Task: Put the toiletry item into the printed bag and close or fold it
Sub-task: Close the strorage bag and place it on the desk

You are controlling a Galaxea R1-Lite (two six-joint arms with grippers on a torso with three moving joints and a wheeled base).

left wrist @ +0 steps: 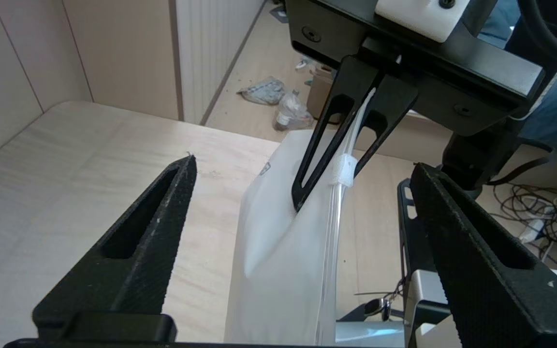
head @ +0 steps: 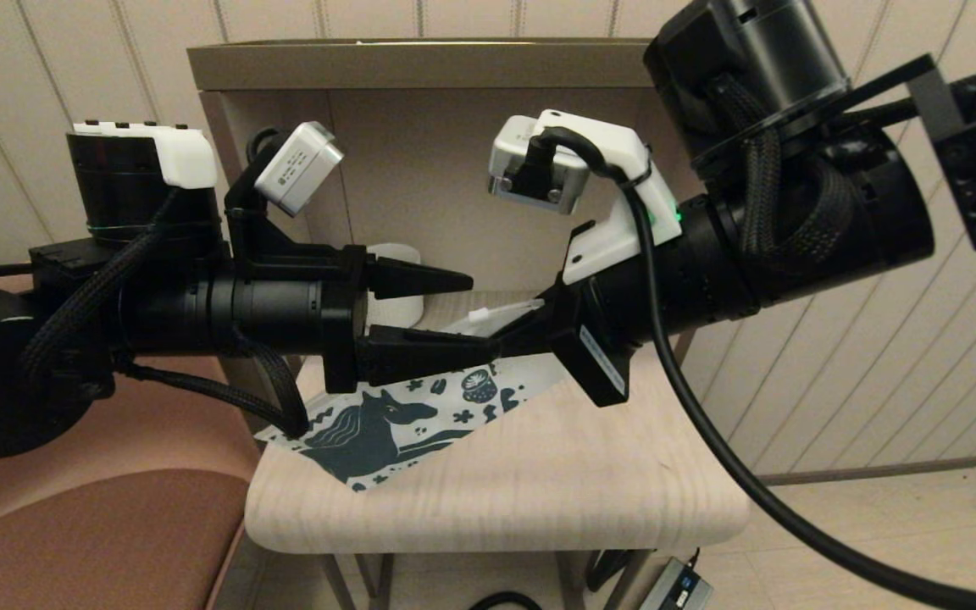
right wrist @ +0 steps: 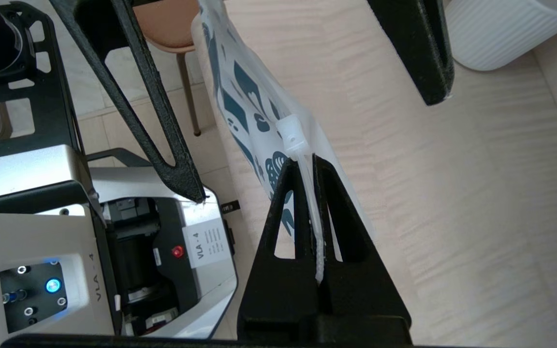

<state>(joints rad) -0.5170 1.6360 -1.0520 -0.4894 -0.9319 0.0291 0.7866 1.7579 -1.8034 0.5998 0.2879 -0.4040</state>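
The robot's left gripper will pinch the slider [left wrist: 344,169] while its right gripper pulls the bag away, as the zip slider sits close to the right gripper's fingers.
The printed bag [head: 395,419] is a white pouch with a dark teal horse; it hangs tilted over the light wood table [head: 581,474]. My right gripper [head: 524,329] is shut on the bag's zip edge, just behind the white zip slider [right wrist: 290,133]. In the right wrist view its fingertips [right wrist: 288,169] pinch the clear zip strip. My left gripper [head: 484,312] is open, with one finger on each side of the bag's top edge and not touching it. The bag's plain white side [left wrist: 278,251] faces the left wrist camera. The toiletry item is not visible.
A white ribbed mug [right wrist: 501,34] stands at the back of the table, behind my left gripper's upper finger. A brown padded chair [head: 73,525] is at the left. A shelf wall [head: 420,152] closes the back. Cables and litter lie on the floor.
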